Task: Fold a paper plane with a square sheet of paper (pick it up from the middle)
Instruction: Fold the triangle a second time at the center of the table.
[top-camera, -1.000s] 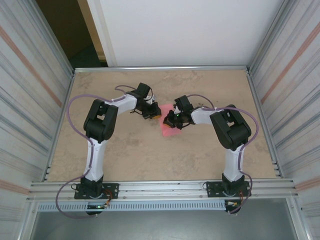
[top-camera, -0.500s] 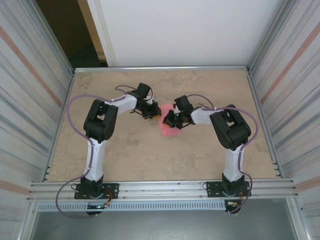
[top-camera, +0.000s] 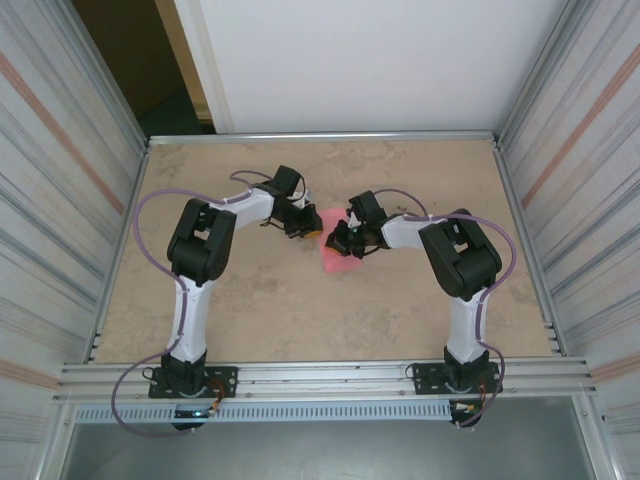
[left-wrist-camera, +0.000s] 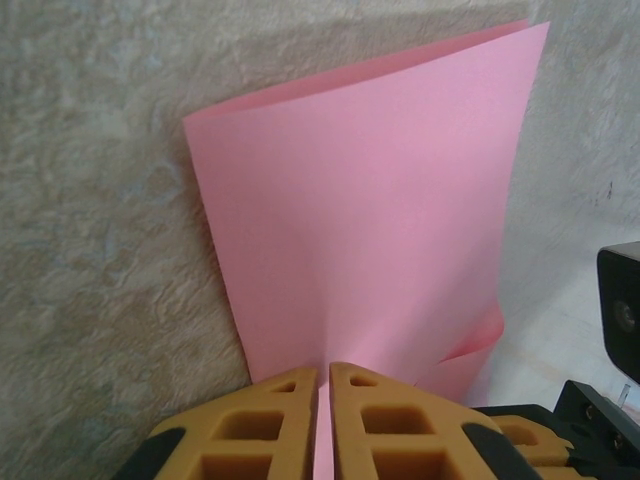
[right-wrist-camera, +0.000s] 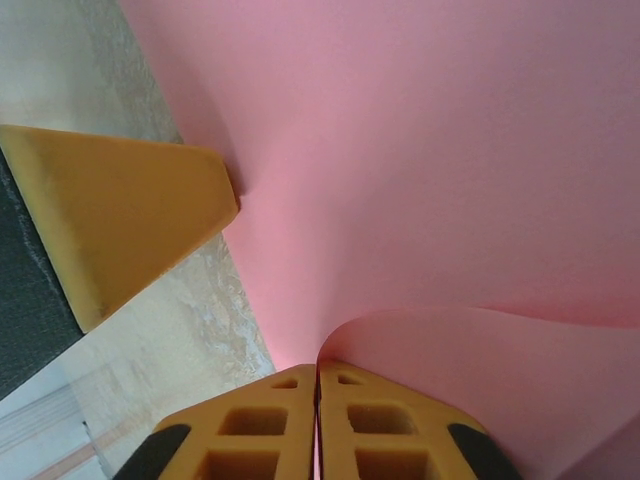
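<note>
My right gripper is pinching the flap's curled corner at the side edge of the sheet, so it should open and then pinch the flap farther in from its corner (right-wrist-camera: 395, 345).
The square sheet of paper (top-camera: 335, 256) is plain pink and sits mid-table between both arms, bent over into two loose layers. In the left wrist view the sheet (left-wrist-camera: 370, 200) stands up from the table with a second layer peeking out at the lower right. My left gripper (left-wrist-camera: 323, 375) is shut on its near edge, with pink showing in the slit between the pads. In the right wrist view the paper (right-wrist-camera: 430, 150) curls over, and my right gripper (right-wrist-camera: 317, 368) is shut on its edge. From above, the left gripper (top-camera: 310, 228) and right gripper (top-camera: 339, 240) almost meet.
The left gripper's orange finger (right-wrist-camera: 130, 220) touches the sheet close to my right jaws. Part of the right arm's black body (left-wrist-camera: 620, 310) sits just right of the paper. The beige table (top-camera: 300, 310) is ringed by a metal rail (top-camera: 320, 137) and ribbed side walls.
The right gripper has stayed in place. Both still hold the sheet, and the left arm has not moved.
</note>
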